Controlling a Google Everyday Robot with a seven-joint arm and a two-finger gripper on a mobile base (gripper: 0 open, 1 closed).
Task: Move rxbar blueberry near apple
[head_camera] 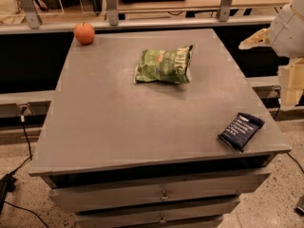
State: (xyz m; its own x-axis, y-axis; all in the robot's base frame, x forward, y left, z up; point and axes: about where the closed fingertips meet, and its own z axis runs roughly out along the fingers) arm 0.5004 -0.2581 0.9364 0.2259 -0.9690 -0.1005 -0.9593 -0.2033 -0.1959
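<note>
The rxbar blueberry's far end (251, 119) points away from the drawers. My gripper needs to go to that end next and close on it there.
The rxbar blueberry (241, 130), a small flat navy-blue wrapped bar, lies at the table's front right corner, close to the edge. The apple (84, 33), round and orange-red, sits at the table's far left corner. My gripper (278, 63) hangs at the frame's right edge, off the table's right side, above and behind the bar. It is open and empty, with one beige finger (256, 38) pointing left and the other (290, 87) hanging down. It touches nothing.
A crinkled green chip bag (164, 64) lies in the middle far part of the grey table (118, 127), between bar and apple. Drawers sit below the front edge. A rail with metal posts (110, 6) runs behind. Cables lie on the floor at left.
</note>
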